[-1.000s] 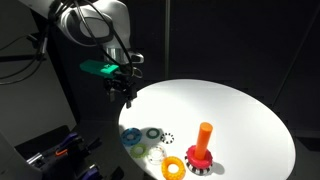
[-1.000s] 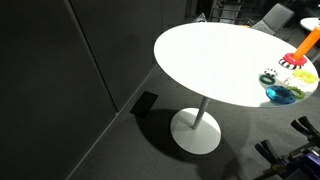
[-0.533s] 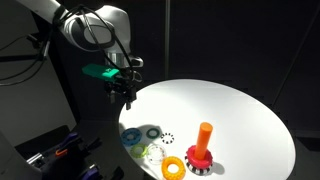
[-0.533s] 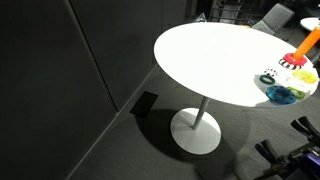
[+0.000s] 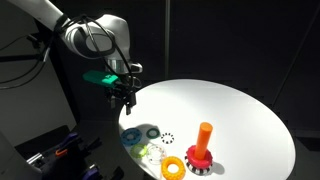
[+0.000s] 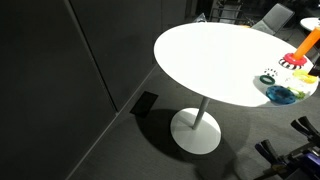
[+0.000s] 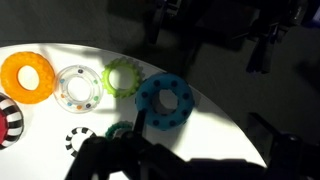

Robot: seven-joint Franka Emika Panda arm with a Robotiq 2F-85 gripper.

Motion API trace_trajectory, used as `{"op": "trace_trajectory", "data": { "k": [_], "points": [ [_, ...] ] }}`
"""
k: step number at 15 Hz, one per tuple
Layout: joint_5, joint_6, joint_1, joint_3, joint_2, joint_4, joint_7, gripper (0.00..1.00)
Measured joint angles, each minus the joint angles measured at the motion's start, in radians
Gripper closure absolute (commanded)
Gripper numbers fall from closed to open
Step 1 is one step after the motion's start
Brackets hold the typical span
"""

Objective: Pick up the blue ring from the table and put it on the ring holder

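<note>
The blue ring's side toward the near table edge, away from the small dark-green ring, will be gripped by my gripper.
The blue ring (image 7: 165, 101), cyan with a bumpy edge, lies flat near the edge of the white table (image 5: 220, 110); it also shows in an exterior view (image 5: 131, 133). The ring holder (image 5: 202, 148), an orange peg on a red toothed base, stands upright on the table and shows at the right edge of an exterior view (image 6: 303, 52). My gripper (image 5: 125, 97) hangs above the table's edge, up and back from the blue ring. In the wrist view its dark fingers (image 7: 205, 150) stand wide apart and empty, below the ring.
Other rings lie beside the blue one: a thick orange ring (image 7: 28, 77), a clear ring (image 7: 78, 88), a light-green ring (image 7: 122, 76), a black-and-white ring (image 7: 80, 140) and a small dark-green ring (image 7: 120, 130). The table edge runs close past the blue ring.
The gripper has sunk a little lower toward the table edge. The rings and the holder have not moved.
</note>
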Motion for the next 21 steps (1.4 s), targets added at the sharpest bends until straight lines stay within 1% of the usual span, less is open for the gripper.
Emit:
{"op": "trace_trajectory", "data": {
  "k": [4, 8, 15, 21],
  "points": [
    [-0.041, 0.102, -0.004, 0.011, 0.04, -0.034, 0.056, 0.0],
    [-0.048, 0.213, -0.003, 0.024, 0.094, -0.071, 0.096, 0.0],
    [-0.048, 0.36, -0.004, 0.029, 0.216, -0.08, 0.103, 0.0],
    [-0.044, 0.441, -0.004, 0.029, 0.304, -0.067, 0.103, 0.0]
  ]
}}
